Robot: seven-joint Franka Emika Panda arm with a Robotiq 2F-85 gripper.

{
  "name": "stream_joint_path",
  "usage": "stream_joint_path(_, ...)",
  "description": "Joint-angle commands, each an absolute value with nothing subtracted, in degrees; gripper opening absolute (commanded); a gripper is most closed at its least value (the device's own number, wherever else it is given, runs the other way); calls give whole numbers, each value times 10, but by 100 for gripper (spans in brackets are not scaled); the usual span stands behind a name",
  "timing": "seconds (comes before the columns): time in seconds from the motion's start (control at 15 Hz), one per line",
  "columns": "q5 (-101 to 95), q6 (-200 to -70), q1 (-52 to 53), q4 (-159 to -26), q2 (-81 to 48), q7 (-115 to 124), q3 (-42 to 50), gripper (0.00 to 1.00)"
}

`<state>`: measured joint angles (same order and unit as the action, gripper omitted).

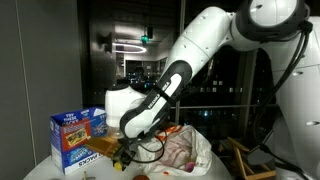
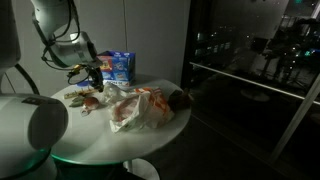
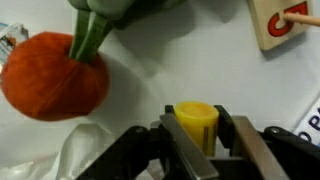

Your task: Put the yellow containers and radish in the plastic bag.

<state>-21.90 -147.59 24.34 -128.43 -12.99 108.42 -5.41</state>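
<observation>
Next, the gripper drops the yellow container inside the plastic bag, near the middle of the bag's crumpled bottom [image 1: 181,159].
In the wrist view a small bright yellow container [image 3: 196,122] is held up off the white table between my fingers, and the gripper [image 3: 197,135] is shut on its sides. The radish [image 3: 55,75], round and orange-red with a green stalk, lies on the table up and to the left of it, apart from my fingers. A corner of the wrinkly see-through plastic bag [image 3: 80,152] shows at the lower left. In both exterior views the gripper [image 1: 125,150] [image 2: 95,78] is low over the table between the blue carton and the plastic bag [image 1: 186,150] [image 2: 140,108].
A blue-and-white printed carton [image 1: 78,135] [image 2: 118,66] stands on the round white table [image 2: 100,140] behind the gripper. A flat wooden piece with a red mark [image 3: 285,20] lies at the top right of the wrist view. A dark glass wall lies beyond the table.
</observation>
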Motion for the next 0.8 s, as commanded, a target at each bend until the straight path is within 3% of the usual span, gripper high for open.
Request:
stream_joint_path(0.0,-311,-1458,237,-1329,-29,1145,-41,20)
stream_joint_path(0.4,-409,-1391,144,-1396,106,1245,-65,21)
stream_joint_path(0.73,-368,-1306,85,-1450,181,1221,-77,21)
